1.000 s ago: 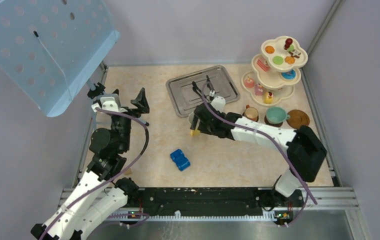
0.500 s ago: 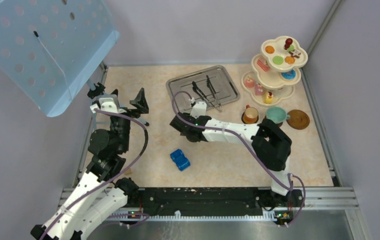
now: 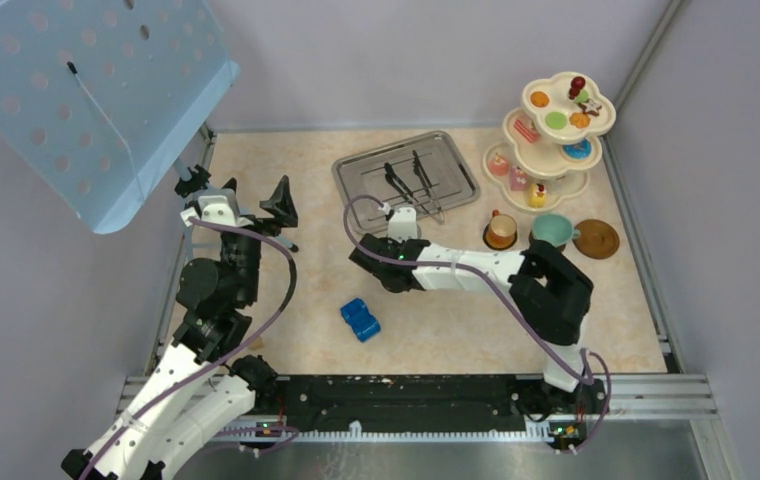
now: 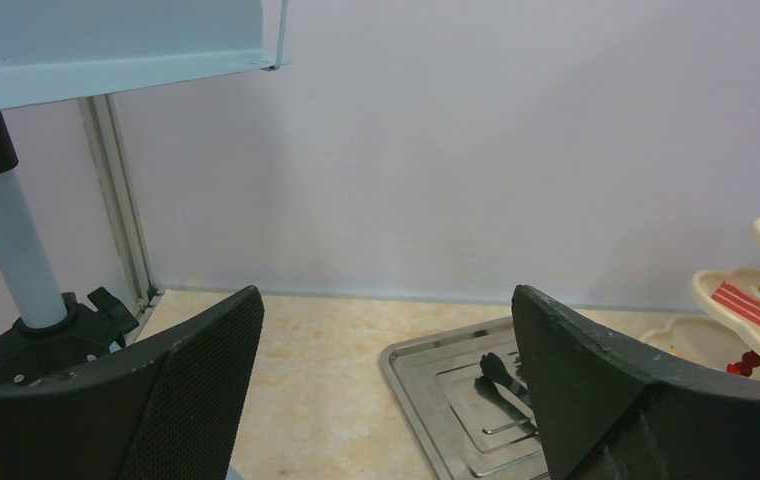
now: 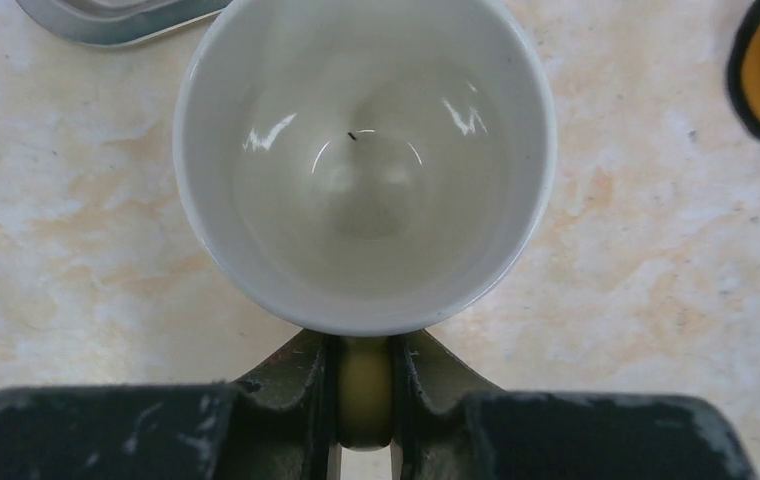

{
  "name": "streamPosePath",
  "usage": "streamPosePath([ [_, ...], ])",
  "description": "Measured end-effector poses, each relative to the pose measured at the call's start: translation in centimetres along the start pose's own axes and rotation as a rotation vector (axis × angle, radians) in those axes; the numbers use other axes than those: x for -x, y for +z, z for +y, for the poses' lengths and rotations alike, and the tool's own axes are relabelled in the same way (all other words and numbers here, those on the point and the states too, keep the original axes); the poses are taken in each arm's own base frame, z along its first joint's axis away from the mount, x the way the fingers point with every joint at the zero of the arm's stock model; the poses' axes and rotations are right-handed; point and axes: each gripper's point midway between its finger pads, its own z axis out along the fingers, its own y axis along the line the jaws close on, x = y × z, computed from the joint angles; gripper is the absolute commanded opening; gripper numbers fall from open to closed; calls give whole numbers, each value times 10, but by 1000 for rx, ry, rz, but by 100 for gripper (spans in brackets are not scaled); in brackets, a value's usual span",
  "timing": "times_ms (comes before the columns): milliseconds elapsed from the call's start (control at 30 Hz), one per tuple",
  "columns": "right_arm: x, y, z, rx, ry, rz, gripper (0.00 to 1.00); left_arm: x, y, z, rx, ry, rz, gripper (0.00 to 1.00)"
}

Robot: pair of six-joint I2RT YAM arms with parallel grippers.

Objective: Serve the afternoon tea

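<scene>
My right gripper needs to set the yellow-and-cream mug down and let go of it on the bare brown coaster (image 3: pixel 595 238) next to the teal cup.
In the right wrist view the yellow-and-cream mug (image 5: pixel 366 160) stands upright and empty on the table. My right gripper (image 5: pixel 364 350) is shut on its yellow handle (image 5: pixel 364 400). From above, the right gripper (image 3: pixel 384 262) covers the mug, just in front of the metal tray (image 3: pixel 361 185). The cream three-tier stand (image 3: pixel 554 130) with small cakes is at the back right. In front of it are the small brown cup (image 3: pixel 501 230), the teal cup (image 3: pixel 554 230) and a bare brown coaster (image 3: pixel 596 238). My left gripper (image 3: pixel 241 195) hangs open and empty at the left.
One pair of black-tipped metal tongs (image 3: pixel 411 180) lies in the tray. A blue toy car (image 3: pixel 360 320) sits on the table near the front middle. A pale blue perforated panel (image 3: pixel 86 90) overhangs the back left corner. Walls close in the back and both sides.
My right arm has dropped low with its elbow swung left, and its jaws have closed from open onto the mug's handle. The left arm has not moved.
</scene>
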Motion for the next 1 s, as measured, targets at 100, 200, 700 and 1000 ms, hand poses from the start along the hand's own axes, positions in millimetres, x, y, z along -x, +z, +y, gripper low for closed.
streamPosePath([
  [100, 7, -12, -18, 26, -83, -29, 0, 0, 0, 0, 0, 0, 1, 99],
  [200, 36, -38, -42, 72, -121, -95, 0, 0, 0, -1, -3, 0, 0, 99],
  [700, 133, -102, -361, -376, 372, -393, 0, 0, 0, -4, -20, -15, 0, 99],
  [1000, 47, -13, -450, -512, 643, -48, 0, 0, 0, -6, -30, -20, 0, 99],
])
